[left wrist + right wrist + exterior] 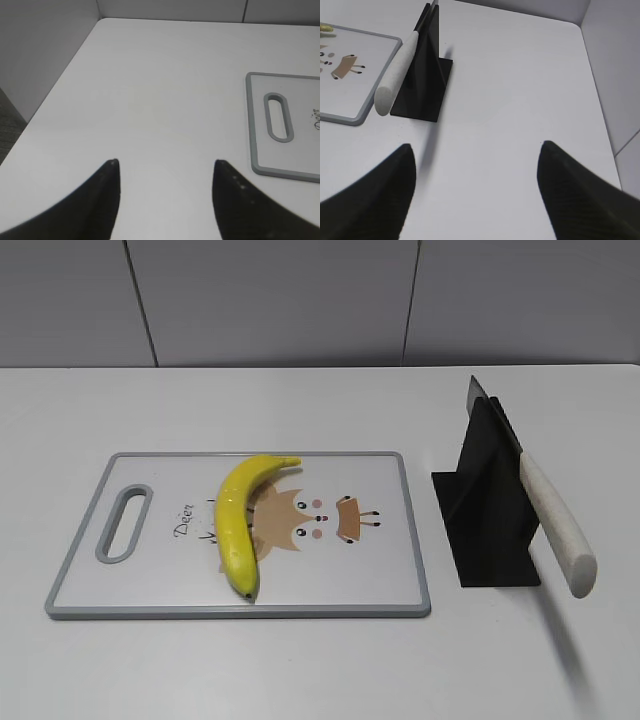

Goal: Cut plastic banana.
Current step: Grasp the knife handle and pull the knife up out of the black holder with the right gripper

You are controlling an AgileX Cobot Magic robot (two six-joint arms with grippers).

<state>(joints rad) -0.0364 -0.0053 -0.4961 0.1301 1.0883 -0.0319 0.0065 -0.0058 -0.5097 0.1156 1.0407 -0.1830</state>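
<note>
The robot's right gripper needs to close on the middle of the knife's white handle (556, 523) (398, 71), since the knife has to come out of the black stand to cut.
The plastic banana (238, 520) is glossy yellow, whole and curved. It lies on the white cutting board (360, 580) with a grey rim and a cartoon print. A knife with a white handle (557, 525) rests slanted in a black stand (487, 510) to the right of the board. It also shows in the right wrist view (397, 72). My left gripper (165, 165) is open and empty over bare table left of the board (257, 150). My right gripper (477, 150) is open and empty, to the near right of the stand (422, 85). Neither gripper shows in the exterior view.
The table is white with a grey wall behind. The board has a handle slot at its left end (125, 523). The table's left edge (55, 87) is near my left gripper and a side wall (610, 70) bounds the right.
</note>
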